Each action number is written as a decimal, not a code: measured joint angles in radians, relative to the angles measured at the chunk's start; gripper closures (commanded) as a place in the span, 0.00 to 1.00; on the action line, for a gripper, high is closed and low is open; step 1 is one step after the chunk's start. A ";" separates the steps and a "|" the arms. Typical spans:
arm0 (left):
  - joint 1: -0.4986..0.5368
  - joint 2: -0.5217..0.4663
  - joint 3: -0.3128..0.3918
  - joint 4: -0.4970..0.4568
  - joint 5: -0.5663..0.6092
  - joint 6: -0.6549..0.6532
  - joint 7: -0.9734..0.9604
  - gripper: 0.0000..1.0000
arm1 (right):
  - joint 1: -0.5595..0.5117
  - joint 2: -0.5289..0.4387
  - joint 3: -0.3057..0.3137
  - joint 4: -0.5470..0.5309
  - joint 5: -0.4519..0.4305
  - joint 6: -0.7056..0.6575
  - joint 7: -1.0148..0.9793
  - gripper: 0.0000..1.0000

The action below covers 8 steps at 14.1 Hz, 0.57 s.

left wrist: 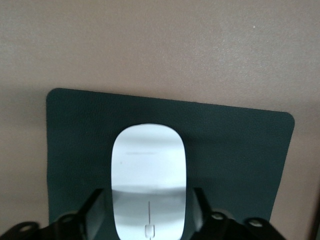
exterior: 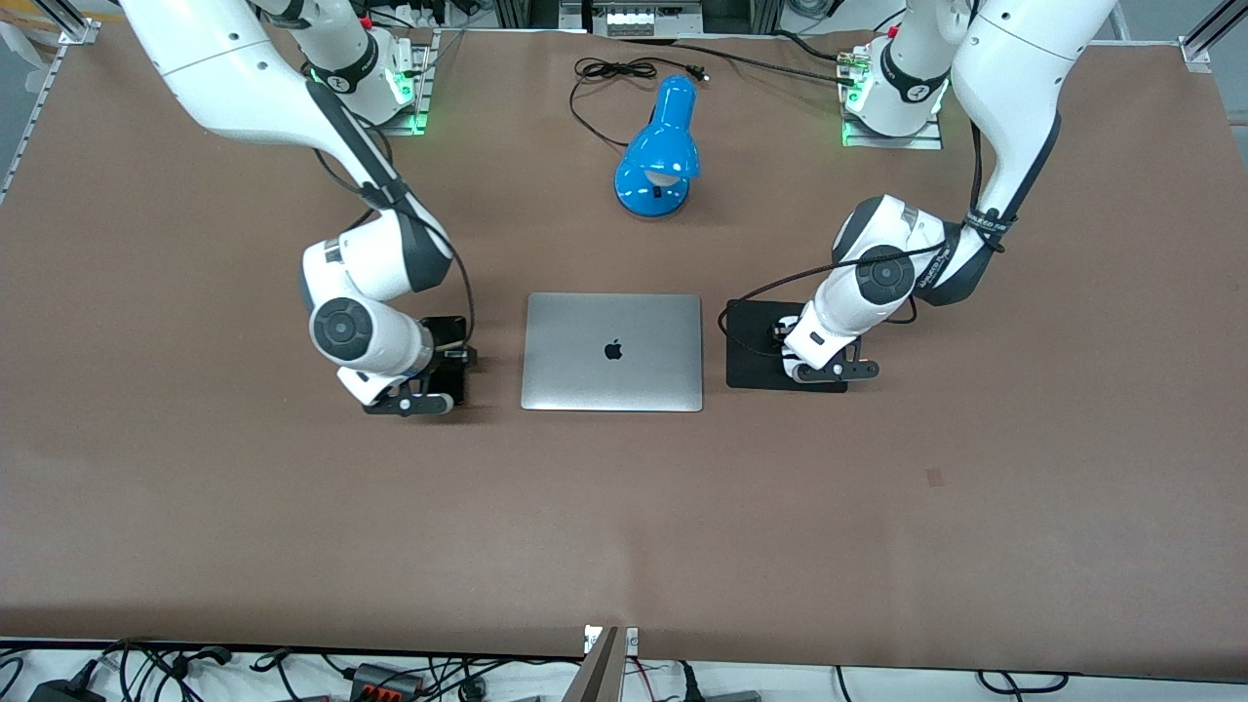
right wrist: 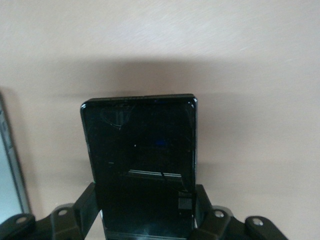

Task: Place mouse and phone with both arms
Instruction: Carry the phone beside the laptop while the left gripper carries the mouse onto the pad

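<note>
Next, my right gripper lets go of the black phone on the brown table (exterior: 486,352) (right wrist: 91,188), close beside the short edge of the silver laptop. The phone is now held low over the table.
The white mouse (left wrist: 149,170) sits between the fingers of my left gripper (left wrist: 148,194), which is open around it just above the black mouse pad (left wrist: 240,155). In the front view this gripper (exterior: 786,337) is low over the pad (exterior: 751,363), beside the laptop at the right arm's end, and the arm hides the mouse. My right gripper (right wrist: 145,190) is shut on the long sides of the black phone (right wrist: 140,150), low over the brown table. In the front view it (exterior: 444,359) holds the phone (exterior: 452,334) beside the laptop, at the end of the arm on the left.
A closed silver laptop (exterior: 612,351) lies between the two grippers; its edge shows in the right wrist view (right wrist: 7,175). A blue desk lamp (exterior: 658,156) with a black cord stands farther from the front camera than the laptop. The brown table mat (exterior: 624,526) is bare nearer the camera.
</note>
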 measured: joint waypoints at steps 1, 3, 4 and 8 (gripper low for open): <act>0.000 0.000 0.000 0.000 0.000 0.000 0.000 0.00 | 0.012 0.007 0.000 0.001 0.001 0.004 0.004 0.84; 0.001 0.000 0.000 0.000 0.000 0.000 -0.001 0.00 | 0.032 0.023 0.000 0.002 0.003 0.017 0.010 0.84; 0.003 0.000 0.000 0.001 0.000 0.000 -0.001 0.00 | 0.040 0.030 0.000 0.002 0.004 0.022 0.012 0.84; 0.013 -0.039 0.004 0.045 0.000 -0.039 -0.001 0.00 | 0.049 0.045 -0.001 0.004 0.005 0.030 0.019 0.84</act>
